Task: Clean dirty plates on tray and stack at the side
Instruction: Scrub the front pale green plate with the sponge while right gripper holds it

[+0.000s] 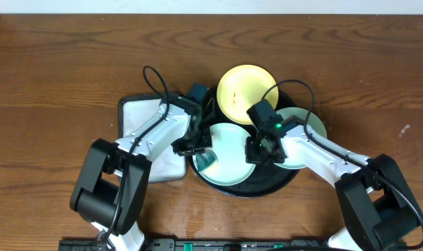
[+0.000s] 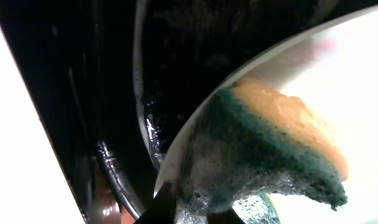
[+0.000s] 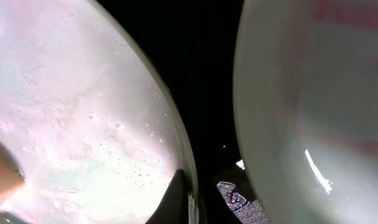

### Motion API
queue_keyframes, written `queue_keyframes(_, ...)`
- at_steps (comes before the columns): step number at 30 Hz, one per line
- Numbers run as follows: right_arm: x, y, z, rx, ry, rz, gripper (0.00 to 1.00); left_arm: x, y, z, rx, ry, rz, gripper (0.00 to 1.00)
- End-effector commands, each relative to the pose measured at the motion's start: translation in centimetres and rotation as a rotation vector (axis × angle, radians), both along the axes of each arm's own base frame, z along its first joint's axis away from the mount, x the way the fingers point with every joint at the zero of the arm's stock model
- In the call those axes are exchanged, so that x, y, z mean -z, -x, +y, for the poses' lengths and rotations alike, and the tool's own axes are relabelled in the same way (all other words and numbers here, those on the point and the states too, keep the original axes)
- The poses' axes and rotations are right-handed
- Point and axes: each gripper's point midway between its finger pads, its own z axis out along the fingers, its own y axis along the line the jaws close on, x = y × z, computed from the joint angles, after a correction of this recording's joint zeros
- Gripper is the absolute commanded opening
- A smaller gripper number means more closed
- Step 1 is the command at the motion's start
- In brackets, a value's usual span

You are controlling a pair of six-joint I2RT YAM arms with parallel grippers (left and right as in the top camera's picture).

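Next, my left gripper lets go of the sponge around the middle of the white tray (image 1: pixel 154 146), which sits beside the black tray.
The black tray (image 1: pixel 284 183) holds all three plates. The pale yellow plate (image 1: pixel 244 94) lies at the back with a small red smear. One mint plate (image 1: pixel 232 150) lies in the middle, wet with foam, and shows in the right wrist view (image 3: pixel 70 106). The other mint plate (image 1: pixel 310 125) lies at the right, partly under my right arm, and shows too (image 3: pixel 313 93). My left gripper (image 1: pixel 196 148) (image 2: pixel 195 214) is shut on a yellow-green foamy sponge (image 1: pixel 206 162) (image 2: pixel 276 149) pressed on the middle plate (image 2: pixel 338 68). My right gripper (image 1: pixel 257 153) (image 3: pixel 198 205) pinches that plate's right rim.
A white rectangular tray (image 1: pixel 145 115) with a black rim lies left of the black tray, under my left arm. Dark wood tabletop (image 1: pixel 51 90) surrounds both trays. The black tray's rim (image 2: pixel 114 168) shows in the left wrist view.
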Motion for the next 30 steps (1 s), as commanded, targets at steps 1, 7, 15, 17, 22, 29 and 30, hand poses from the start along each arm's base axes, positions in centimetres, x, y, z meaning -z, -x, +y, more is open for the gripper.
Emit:
queue_keyframes(1, 2.0, 1.5, -1.4, -0.012, 0.077, 0.056, 0.01, 2.1, -0.3, 4.6, -0.007, -0.224, -0.013, 0.08)
queue_keyframes(7, 2.1, 1.3, -1.8, -0.01, 0.103, 0.045, 0.01, 1.9, -1.0, -3.5, -0.001, 0.133, -0.032, 0.08)
queue_keyframes(15, 2.1, 1.3, -1.8, -0.018, 0.103, 0.044, 0.01, 1.0, 0.6, -10.1, 0.034, 0.283, -0.035, 0.07)
queue_keyframes(17, 2.1, 1.3, -1.8, -0.018, 0.103, 0.044, 0.01, 1.0, 1.2, -10.9, 0.056, 0.287, -0.036, 0.08)
queue_keyframes(22, 2.1, 1.3, -1.8, -0.018, 0.103, 0.044, 0.01, 1.2, 1.7, -10.5, 0.064, 0.256, -0.028, 0.08)
queue_keyframes(29, 2.1, 1.4, -1.9, -0.018, 0.104, 0.047, 0.01, 2.4, 0.8, -2.5, 0.0, -0.067, -0.044, 0.07)
queue_keyframes(30, 2.1, 1.4, -1.9, -0.018, 0.104, 0.046, 0.01, 2.4, 0.7, -1.4, 0.003, -0.109, -0.046, 0.08)
